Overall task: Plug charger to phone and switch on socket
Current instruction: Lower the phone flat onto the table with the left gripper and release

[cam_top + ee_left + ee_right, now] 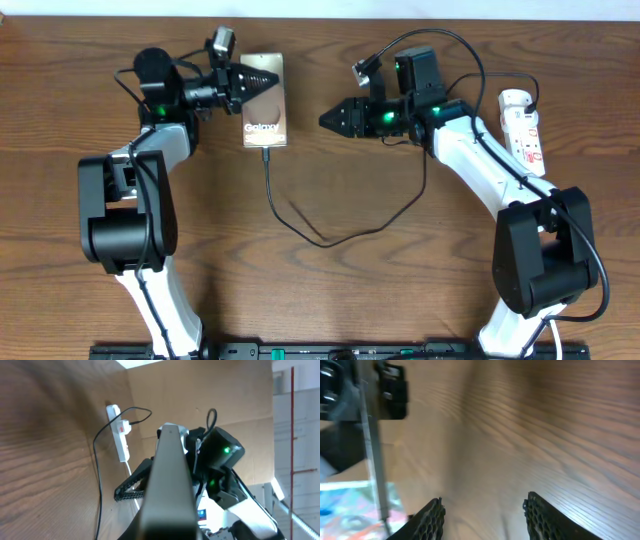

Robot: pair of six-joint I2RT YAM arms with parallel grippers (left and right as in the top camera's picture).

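Observation:
Next, I let go of the grey phone flat on the table [279,157] with my left gripper, with the charger cable still plugged into its bottom end.
The grey phone [265,105] with white "Galaxy" lettering is held above the back of the table. My left gripper [248,84] is shut on its far left part. In the left wrist view the phone [167,480] fills the middle, seen edge-on and hiding the jaws. The charger cable [320,238] meets the phone's near edge [266,152], then loops right toward the socket. The white socket [525,125] lies at the far right and also shows in the left wrist view [120,430]. My right gripper [330,120] [482,515] is open and empty, right of the phone.
The brown wooden table [330,290] carries both arm bases at its front edge. Thicker robot cables [450,45] arc over the right arm near the socket. The right arm [225,460] shows beyond the phone in the left wrist view.

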